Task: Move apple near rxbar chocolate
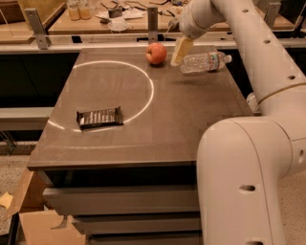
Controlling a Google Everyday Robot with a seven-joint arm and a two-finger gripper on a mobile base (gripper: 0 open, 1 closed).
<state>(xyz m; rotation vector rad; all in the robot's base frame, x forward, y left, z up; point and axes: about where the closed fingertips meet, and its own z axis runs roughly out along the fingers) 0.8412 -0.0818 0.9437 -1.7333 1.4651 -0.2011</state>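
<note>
I need to next move my gripper over the red-orange apple near the water bottle and close it, fingers pointing down, on the apple's upper half point(156, 50).
The apple point(156, 53) is round and red-orange, and sits at the far edge of the dark table point(191, 115). The rxbar chocolate point(99, 117) lies flat in its dark wrapper at the table's front left, far from the apple. My gripper point(180, 51) hangs just right of the apple, between it and a clear plastic water bottle point(204, 62) that lies on its side. The gripper holds nothing that I can see.
A bright ring of light point(143, 86) curves across the table's left half. A cluttered workbench point(110, 14) stands behind the table. My white arm point(248, 143) fills the right foreground. A cardboard box point(33, 225) sits on the floor at lower left.
</note>
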